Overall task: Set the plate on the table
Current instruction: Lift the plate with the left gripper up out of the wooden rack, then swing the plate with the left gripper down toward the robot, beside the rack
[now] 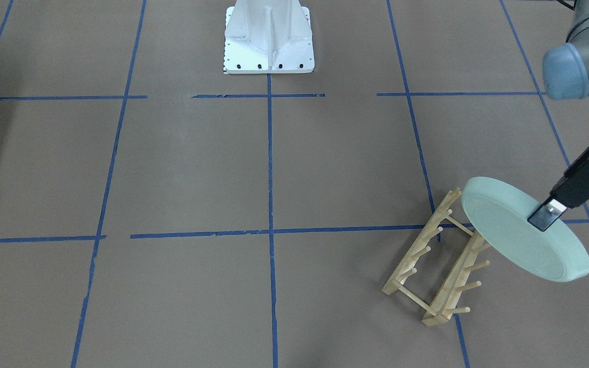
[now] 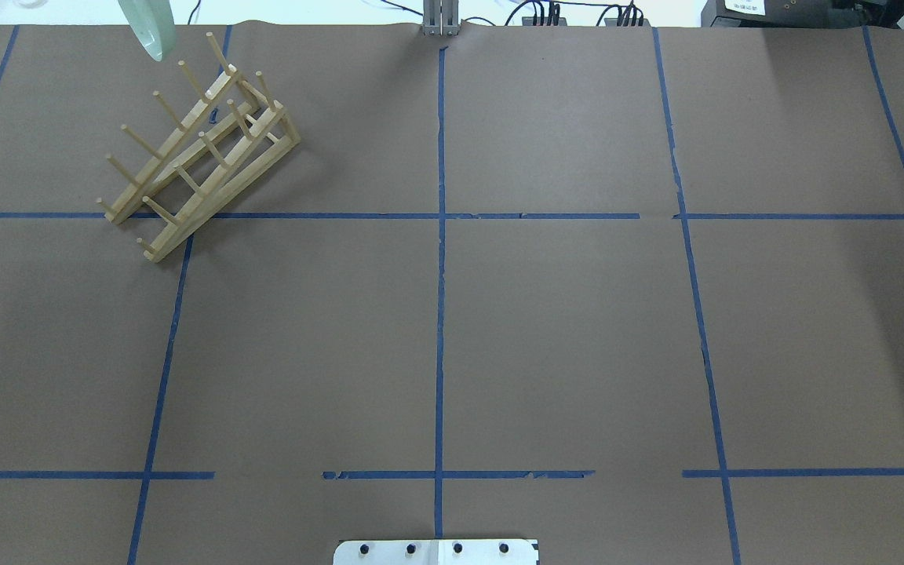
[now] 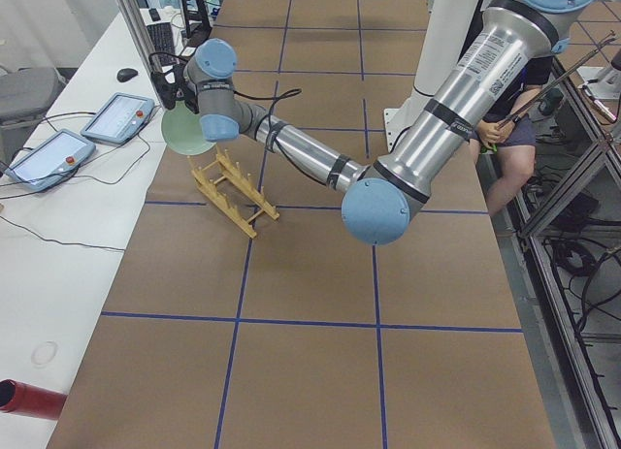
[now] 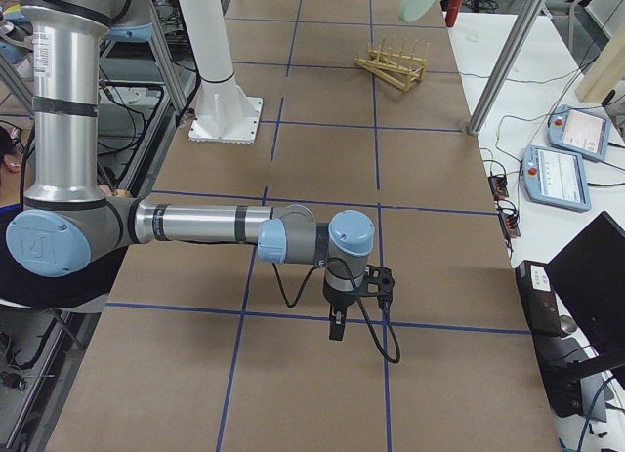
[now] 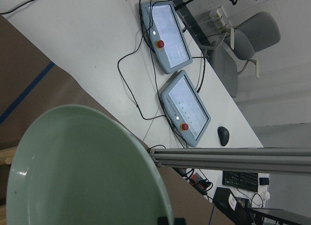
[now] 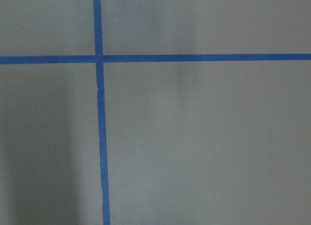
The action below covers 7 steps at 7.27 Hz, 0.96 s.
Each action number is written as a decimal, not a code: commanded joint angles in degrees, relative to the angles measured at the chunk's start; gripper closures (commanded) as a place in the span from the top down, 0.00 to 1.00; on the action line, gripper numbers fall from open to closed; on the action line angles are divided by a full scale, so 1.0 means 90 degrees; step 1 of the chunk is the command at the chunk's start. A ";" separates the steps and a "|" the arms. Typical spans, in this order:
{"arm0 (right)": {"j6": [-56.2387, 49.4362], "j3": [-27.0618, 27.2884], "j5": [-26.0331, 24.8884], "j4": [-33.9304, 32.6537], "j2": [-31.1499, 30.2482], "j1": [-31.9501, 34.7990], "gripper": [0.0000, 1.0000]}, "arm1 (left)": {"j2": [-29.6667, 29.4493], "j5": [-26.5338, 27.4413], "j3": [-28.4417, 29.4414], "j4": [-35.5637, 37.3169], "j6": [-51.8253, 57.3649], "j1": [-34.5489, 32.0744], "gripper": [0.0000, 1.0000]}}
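Observation:
The plate will go down in the taped square [image 1: 373,178] between the peg rack and the white base, set there by my left gripper.
The pale mint-green plate [image 1: 514,240] hangs tilted on its edge in the air, above and beside one end of the wooden peg rack [image 1: 432,260]. My left gripper [image 1: 545,217] is shut on the plate's rim, with one finger [image 1: 544,214] lying across its face. The plate fills the lower left part of the left wrist view [image 5: 82,171] and only its lower edge shows in the overhead view [image 2: 146,27]. The brown table [image 1: 325,168] with blue tape lines lies below. My right gripper [image 4: 337,327] hovers high over the table far from the plate; it is open.
The rack [image 2: 193,157] stands slanted at the table's far left corner. The white robot base [image 1: 269,41] is at the near middle edge. Two pendant tablets [image 5: 182,106] and cables lie on the white bench beyond the table's edge.

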 commanded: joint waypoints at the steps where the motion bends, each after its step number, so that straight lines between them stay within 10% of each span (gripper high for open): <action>1: 0.0007 0.0000 0.0000 0.0000 0.0000 0.0000 1.00 | -0.0058 -0.0026 -0.1161 0.1798 0.0761 0.0220 0.00; 3: -0.0003 0.0000 0.0000 0.0000 0.0000 0.0000 1.00 | -0.0097 0.0284 -0.1817 0.2999 0.1412 0.0950 0.00; 7: -0.0003 0.0000 0.0010 0.0000 0.0000 0.0000 1.00 | -0.0819 0.3451 -0.2016 0.6203 0.3928 0.3604 0.00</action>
